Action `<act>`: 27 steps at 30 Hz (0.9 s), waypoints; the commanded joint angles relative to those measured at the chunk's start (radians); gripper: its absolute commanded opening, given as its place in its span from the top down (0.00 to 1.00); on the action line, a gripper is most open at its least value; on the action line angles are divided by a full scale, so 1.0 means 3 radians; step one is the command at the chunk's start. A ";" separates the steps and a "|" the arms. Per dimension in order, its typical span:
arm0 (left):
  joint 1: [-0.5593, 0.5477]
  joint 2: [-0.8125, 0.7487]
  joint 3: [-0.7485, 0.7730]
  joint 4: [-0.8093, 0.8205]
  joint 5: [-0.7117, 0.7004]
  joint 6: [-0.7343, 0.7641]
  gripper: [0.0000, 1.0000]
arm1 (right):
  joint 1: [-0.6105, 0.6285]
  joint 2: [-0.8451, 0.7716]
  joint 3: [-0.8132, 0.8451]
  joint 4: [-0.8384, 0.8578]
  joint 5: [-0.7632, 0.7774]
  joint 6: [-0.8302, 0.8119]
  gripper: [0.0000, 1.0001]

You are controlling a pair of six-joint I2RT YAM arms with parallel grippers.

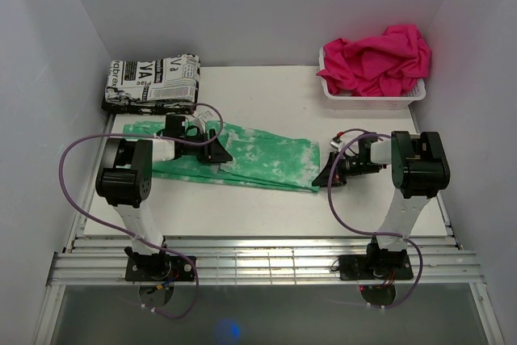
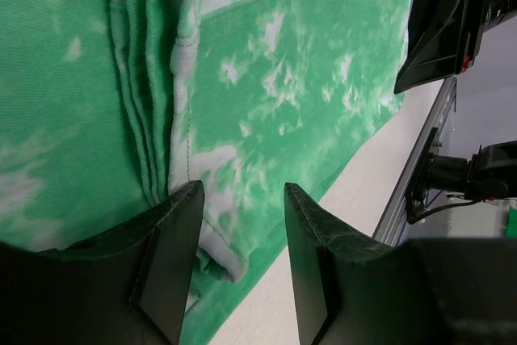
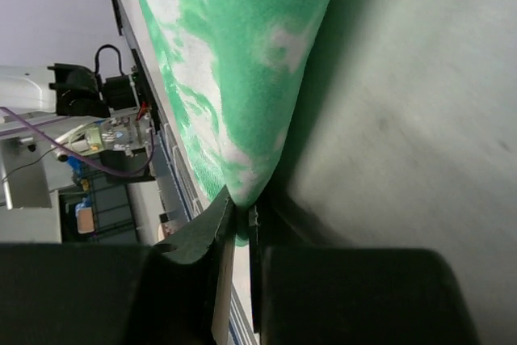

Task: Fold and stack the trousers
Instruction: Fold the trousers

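The robot's right gripper pinches only the near corner of the trousers' end, so it should open and grip that end nearer its middle (image 1: 316, 156) before it folds the trousers over.
The trousers (image 1: 266, 155) lie flat across the middle of the table, mint green with white blotches, legs laid one over the other. My left gripper (image 1: 220, 156) hovers low over their left part. In the left wrist view it (image 2: 242, 191) is open, and a rolled edge of the trousers (image 2: 283, 78) lies between the fingers, close to the left finger (image 2: 174, 232). My right gripper (image 1: 325, 178) is at the trousers' right end. In the right wrist view it (image 3: 242, 209) is shut on a corner of the trousers (image 3: 234, 54), which rise from the jaws.
A folded black-and-white newsprint cloth (image 1: 153, 82) lies at the back left. A white basket (image 1: 367, 103) at the back right holds a hot-pink cloth (image 1: 378, 56). White walls enclose the table. A metal rail (image 1: 258, 262) runs along the near edge.
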 commanded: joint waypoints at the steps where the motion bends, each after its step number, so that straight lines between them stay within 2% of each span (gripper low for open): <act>1: 0.0028 -0.0093 -0.0001 -0.0202 -0.0244 0.0151 0.43 | -0.0291 -0.0271 0.0056 -0.0420 0.0431 -0.0523 0.92; 6: 0.0023 -0.0200 -0.0129 -0.0182 -0.0198 0.0162 0.43 | -0.0568 -0.0456 0.0188 -0.0992 0.0544 -0.0963 0.91; 7: 0.0028 -0.0190 -0.0144 -0.0172 -0.0178 0.0131 0.43 | -0.0573 -0.0436 0.0250 -0.1074 0.0584 -0.1024 0.56; 8: 0.0018 -0.0185 -0.0170 -0.0147 -0.0132 0.0100 0.43 | -0.0578 -0.0415 0.0291 -0.1100 0.0610 -0.1040 0.36; 9: 0.0018 -0.0175 -0.0175 -0.0121 -0.0101 0.0054 0.43 | -0.0583 -0.0405 0.0322 -0.1091 0.0610 -0.0954 0.12; 10: 0.0018 -0.0170 -0.0175 -0.0100 -0.0096 0.0049 0.44 | -0.0588 -0.0405 0.0352 -0.0944 0.0605 -0.0852 0.10; 15: 0.0003 -0.0195 -0.0088 -0.0192 -0.0045 0.0105 0.44 | -0.0583 -0.0196 0.0496 -0.0355 0.0600 -0.0207 0.10; 19: 0.0013 -0.0353 -0.0068 -0.0289 0.0006 0.0161 0.43 | -0.0537 0.0126 0.0537 -0.0038 0.0570 0.0161 0.00; 21: 0.0033 -0.0456 -0.0063 -0.0335 0.0006 0.0202 0.42 | -0.0497 0.0229 0.0506 0.0115 0.0442 0.0212 0.09; 22: 0.0054 -0.0507 -0.0017 -0.0376 0.0001 0.0217 0.41 | -0.0476 0.0219 0.0496 0.0167 0.0452 0.0253 0.17; 24: 0.0176 -0.0640 0.0055 -0.0453 -0.0004 0.0258 0.40 | -0.0445 0.0214 0.0470 0.0279 0.0411 0.0310 0.24; 25: 0.0242 -0.0676 0.0091 -0.0524 0.0001 0.0274 0.39 | -0.0430 0.0229 0.0480 0.0255 0.0396 0.0300 0.33; 27: 0.0523 -0.0788 0.0183 -0.0611 0.0006 0.0294 0.39 | -0.0425 0.0285 0.0541 0.0051 0.0263 0.0147 0.47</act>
